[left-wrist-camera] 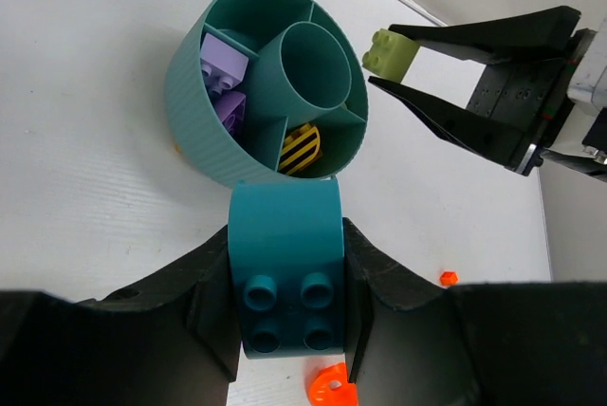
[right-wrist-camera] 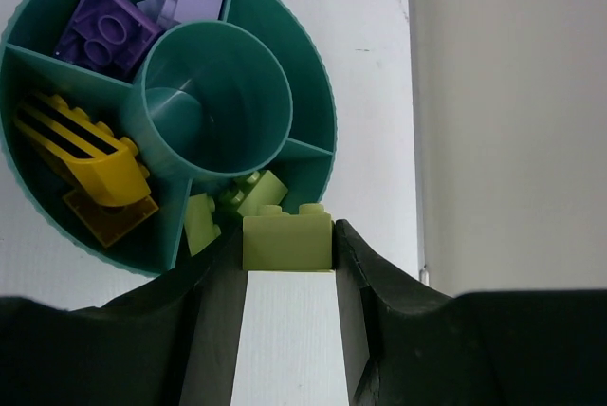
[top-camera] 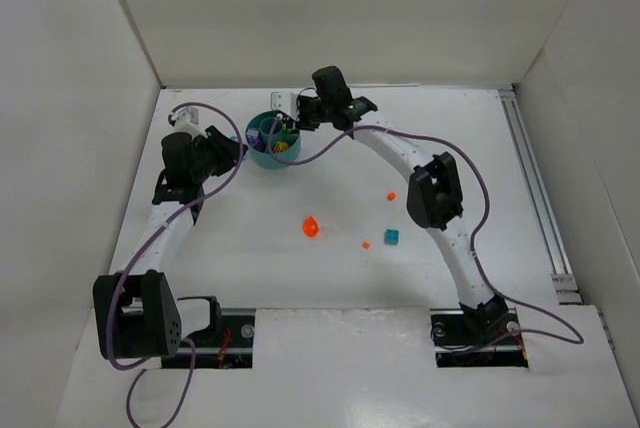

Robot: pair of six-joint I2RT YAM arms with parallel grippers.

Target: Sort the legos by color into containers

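Observation:
Next, my left gripper releases the curved teal lego inside the bare central cup of the round teal bowl [top-camera: 272,136] [left-wrist-camera: 313,69]. The lego is now just short of the bowl's wall.
The round teal bowl [top-camera: 262,156] stands at the back of the table with my two grippers on either side of it. Its wedges hold purple legos [right-wrist-camera: 104,31], yellow legos [right-wrist-camera: 90,155] and lime legos [right-wrist-camera: 248,195]; the central cup [right-wrist-camera: 213,102] is bare. My left gripper [left-wrist-camera: 286,235] is shut on a curved teal lego [left-wrist-camera: 285,278] with studs, just short of the bowl's wall [left-wrist-camera: 194,112]. My right gripper [right-wrist-camera: 287,235] is shut on a lime green brick [right-wrist-camera: 287,245] at the rim by the lime wedge.
Loose on the table nearer the arms lie an orange piece [top-camera: 311,226], two tiny orange bits [top-camera: 391,194] [top-camera: 365,244] and a small teal brick [top-camera: 393,237]. White walls close in the back and both sides. A rail [top-camera: 535,188] runs along the right edge.

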